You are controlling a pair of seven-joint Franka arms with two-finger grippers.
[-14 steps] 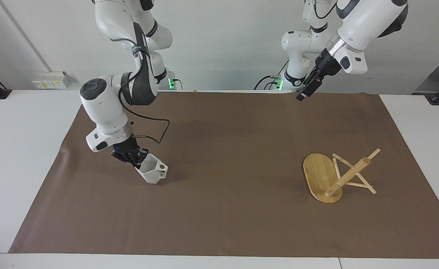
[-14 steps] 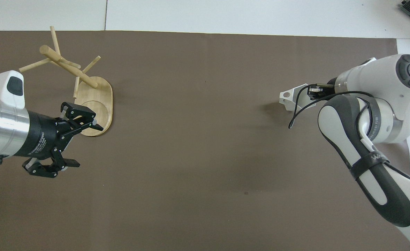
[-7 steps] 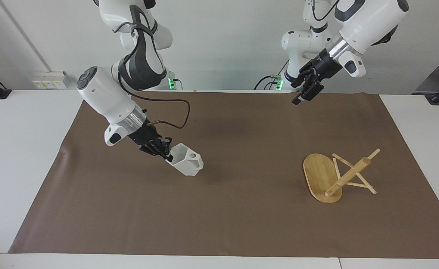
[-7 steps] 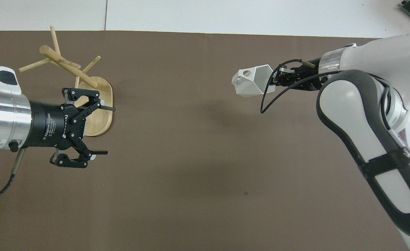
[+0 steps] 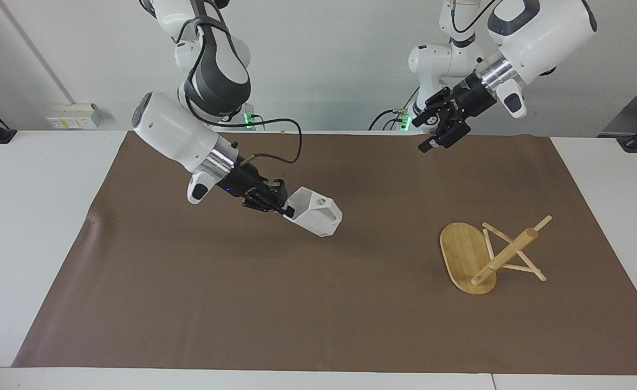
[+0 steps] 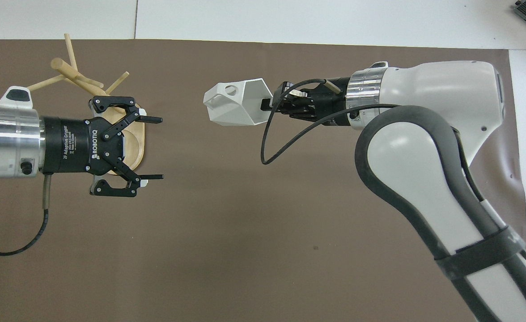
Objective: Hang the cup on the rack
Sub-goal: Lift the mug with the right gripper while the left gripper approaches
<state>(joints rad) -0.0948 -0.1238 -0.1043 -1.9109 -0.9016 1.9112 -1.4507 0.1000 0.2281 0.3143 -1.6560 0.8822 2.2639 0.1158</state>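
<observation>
Next, my left gripper closes on the white cup's bottom end [image 6: 211, 103], opposite the cup's rim, which my right gripper holds.
The white faceted cup [image 5: 316, 218] hangs on its side in the air over the middle of the mat, rim toward the right gripper, handle hole up; it also shows in the overhead view [image 6: 236, 105]. My right gripper [image 5: 285, 208] [image 6: 266, 103] is shut on the cup's rim wall. The bamboo rack [image 5: 505, 254] [image 6: 73, 74] stands upright toward the left arm's end, resting on its oval base [image 5: 462, 252]. My left gripper [image 5: 419, 135] [image 6: 160, 148] is open and empty, raised over the mat, pointing toward the cup.
A brown mat [image 5: 318, 314] covers most of the white table [image 5: 26, 216]. The right arm's black cable [image 6: 285, 143] loops below its wrist. In the overhead view the left gripper covers part of the rack's base [image 6: 138, 134].
The right gripper has lifted the cup higher and carried it toward the middle of the table. The left gripper has swung toward the cup. The rack has not moved.
</observation>
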